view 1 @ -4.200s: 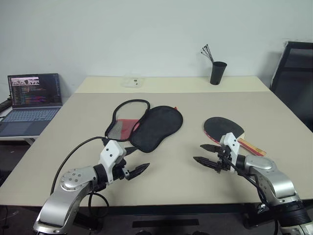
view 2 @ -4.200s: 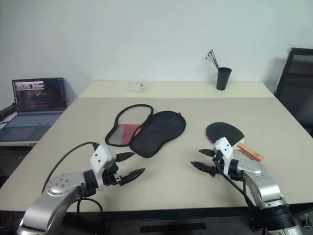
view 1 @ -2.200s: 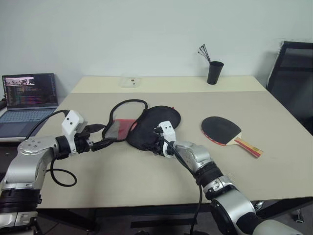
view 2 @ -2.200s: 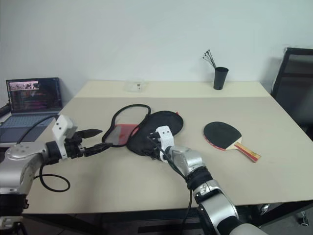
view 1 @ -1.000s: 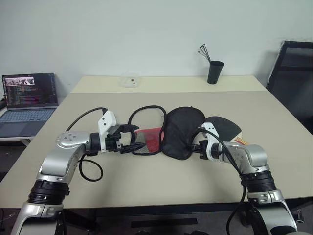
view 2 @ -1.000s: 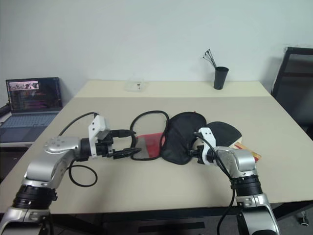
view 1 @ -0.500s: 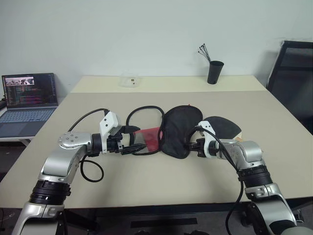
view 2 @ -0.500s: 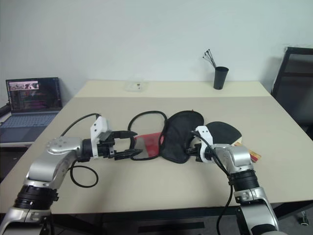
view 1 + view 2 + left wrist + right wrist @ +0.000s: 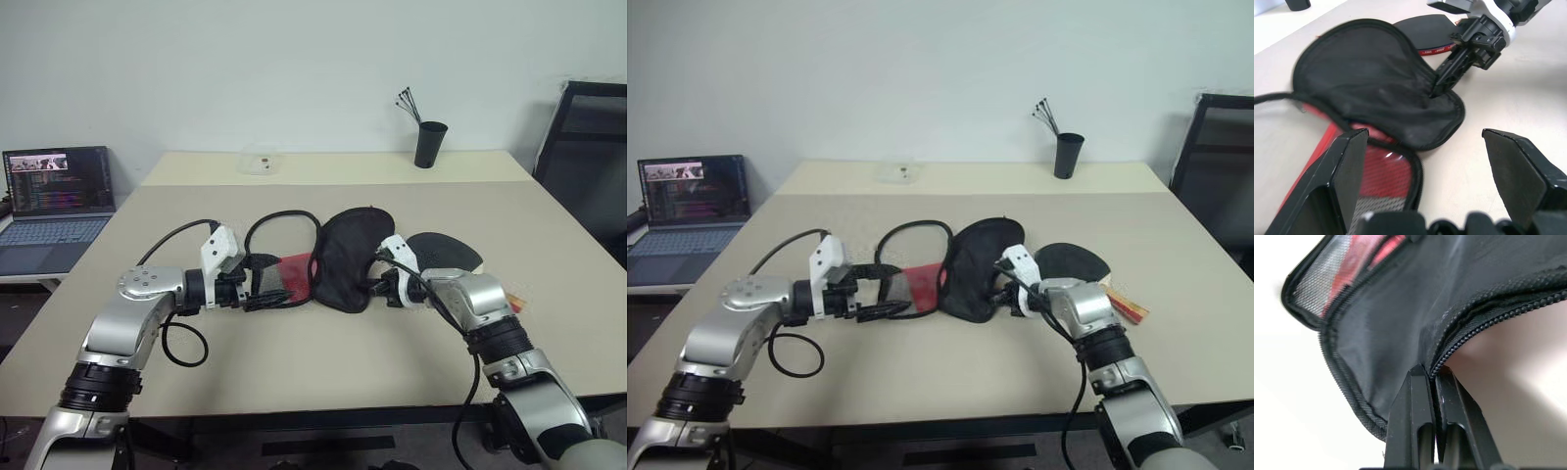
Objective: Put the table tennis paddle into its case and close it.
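Note:
Next, I release the case's black flap from my right gripper on the table [image 9: 366, 258] between the mesh half and the paddle.
The case [image 9: 343, 257] lies unzipped mid-table, its black flap raised beside the red and mesh half [image 9: 286, 274]. My right gripper [image 9: 374, 290] is shut on the flap's zipper edge [image 9: 1464, 340], fingers [image 9: 1413, 396] pinched together. My left gripper [image 9: 266, 288] stands open over the mesh half, with its fingers [image 9: 1349, 164] on either side of that half's edge and holding nothing. The table tennis paddle [image 9: 449, 251] lies flat just right of the case, its handle partly behind my right arm. The left wrist view shows the paddle [image 9: 1425, 28] beyond the right gripper [image 9: 1442, 85].
A laptop [image 9: 57, 201] sits on a side table at far left. A black pen cup [image 9: 431, 145] and a small clear container [image 9: 263, 162] stand at the table's far side. A black chair [image 9: 586, 147] is at the right.
My right gripper, still shut on the flap edge, has shifted left and rolled, drawing the black flap left off the paddle. The left gripper has stayed put and open.

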### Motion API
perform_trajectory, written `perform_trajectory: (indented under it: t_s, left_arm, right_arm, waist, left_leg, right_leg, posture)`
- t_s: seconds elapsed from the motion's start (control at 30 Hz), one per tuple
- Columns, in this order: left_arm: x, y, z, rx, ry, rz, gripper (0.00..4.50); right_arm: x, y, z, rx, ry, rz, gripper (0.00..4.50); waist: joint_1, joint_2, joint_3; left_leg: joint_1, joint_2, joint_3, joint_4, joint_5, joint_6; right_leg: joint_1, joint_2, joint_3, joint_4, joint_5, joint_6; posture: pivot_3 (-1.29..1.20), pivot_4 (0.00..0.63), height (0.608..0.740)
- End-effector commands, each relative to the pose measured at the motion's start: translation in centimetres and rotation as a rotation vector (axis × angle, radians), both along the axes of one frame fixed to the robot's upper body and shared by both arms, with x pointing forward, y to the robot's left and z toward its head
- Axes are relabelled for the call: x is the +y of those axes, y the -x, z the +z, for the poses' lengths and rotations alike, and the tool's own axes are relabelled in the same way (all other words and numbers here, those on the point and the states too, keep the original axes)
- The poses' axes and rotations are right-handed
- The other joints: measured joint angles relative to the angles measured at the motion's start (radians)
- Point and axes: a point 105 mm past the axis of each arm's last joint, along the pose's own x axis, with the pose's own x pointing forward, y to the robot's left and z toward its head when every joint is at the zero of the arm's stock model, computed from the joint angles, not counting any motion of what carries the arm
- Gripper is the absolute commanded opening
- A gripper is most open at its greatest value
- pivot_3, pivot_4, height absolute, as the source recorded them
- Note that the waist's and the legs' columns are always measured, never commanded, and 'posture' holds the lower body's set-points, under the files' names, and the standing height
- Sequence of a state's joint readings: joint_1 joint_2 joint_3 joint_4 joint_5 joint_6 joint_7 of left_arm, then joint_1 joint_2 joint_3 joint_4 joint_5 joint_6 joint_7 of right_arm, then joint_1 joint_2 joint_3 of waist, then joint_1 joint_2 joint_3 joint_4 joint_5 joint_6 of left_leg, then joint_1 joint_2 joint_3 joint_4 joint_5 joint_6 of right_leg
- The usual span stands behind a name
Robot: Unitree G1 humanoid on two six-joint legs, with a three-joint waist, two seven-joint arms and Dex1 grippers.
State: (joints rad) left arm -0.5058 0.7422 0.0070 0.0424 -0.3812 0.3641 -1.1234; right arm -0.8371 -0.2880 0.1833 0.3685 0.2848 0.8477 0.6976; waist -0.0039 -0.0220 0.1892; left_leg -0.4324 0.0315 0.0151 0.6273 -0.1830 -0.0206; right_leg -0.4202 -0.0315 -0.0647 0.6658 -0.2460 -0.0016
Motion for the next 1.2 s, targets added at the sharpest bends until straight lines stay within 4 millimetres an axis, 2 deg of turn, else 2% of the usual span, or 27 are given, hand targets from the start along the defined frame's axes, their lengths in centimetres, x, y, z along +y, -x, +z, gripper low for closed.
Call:
perform_trajectory:
  t_s: [0.03,0.17,0.3,0.57,0.7,0.8,0.97,1.2]
  left_arm:
    - [-0.6,0.2,1.4,-0.057,-0.002,-0.023,4.07]
    - [-0.6,0.3,1.4,-0.058,-0.004,-0.022,4.07]
    - [-0.6,0.2,1.4,-0.059,-0.004,-0.021,4.07]
    - [-0.8,0.1,1.4,-0.061,-0.001,-0.025,4.07]
    - [-0.8,0.1,1.4,-0.061,-0.002,-0.027,4.07]
    - [-0.8,0.1,1.4,-0.061,-0.003,-0.028,4.07]
    - [-0.7,0.0,1.5,-0.062,-0.006,-0.029,4.07]
    - [-0.8,-0.1,1.6,-0.067,-0.011,-0.032,4.07]
  right_arm:
    - [1.9,-0.1,2.3,-0.129,-0.008,0.091,0.03]
    - [2.8,0.0,2.6,-0.145,-0.019,0.108,0.03]
    - [2.3,-0.3,2.4,-0.146,-0.01,0.088,0.03]
    - [-0.5,-0.7,2.3,-0.115,0.0,0.028,0.03]
    - [-3.5,-0.7,2.8,-0.084,-0.016,-0.035,0.03]
    - [-5.0,-0.4,2.9,-0.063,-0.02,-0.061,0.03]
    - [-6.3,0.5,1.7,-0.017,0.002,-0.076,0.03]
    - [-6.2,0.6,-0.3,0.006,0.041,-0.1,0.03]
  waist:
    - [0.0,0.0,0.0]
    - [0.0,0.0,0.0]
    - [0.001,0.0,0.0]
    - [0.001,0.0,0.0]
    - [0.001,0.0,0.0]
    - [0.002,0.0,0.0]
    - [0.002,0.0,0.0]
    - [0.002,0.0,0.0]
  left_leg:
    - [0.0,0.0,0.0,0.0,0.0,0.0]
    - [0.0,0.0,0.0,0.0,0.0,0.0]
    - [0.0,0.0,0.0,0.0,0.0,0.0]
    - [0.0,0.0,0.0,0.0,0.0,0.0]
    - [0.0,0.0,0.0,0.0,0.0,0.0]
    - [0.0,0.0,0.0,0.0,0.0,0.0]
    - [0.0,0.0,0.0,0.0,0.0,0.0]
    - [0.0,0.0,0.0,0.0,0.0,0.0]
  right_leg:
    - [0.0,0.0,0.0,0.0,0.0,0.0]
    - [0.0,0.0,0.0,0.0,0.0,0.0]
    - [0.0,0.0,0.0,0.0,0.0,0.0]
    - [0.0,0.0,0.0,0.0,0.0,0.0]
    - [0.0,0.0,0.0,0.0,0.0,0.0]
    - [0.0,0.0,0.0,0.0,0.0,0.0]
    - [0.0,0.0,0.0,0.0,0.0,0.0]
    - [0.0,0.0,0.0,0.0,0.0,0.0]
  posture:
    - [0.0,0.15,0.74]
    - [0.0,0.15,0.74]
    - [0.0,0.15,0.74]
    - [0.0,0.15,0.74]
    - [0.0,0.15,0.74]
    - [0.0,0.15,0.74]
    - [0.0,0.15,0.74]
    - [0.0,0.15,0.74]
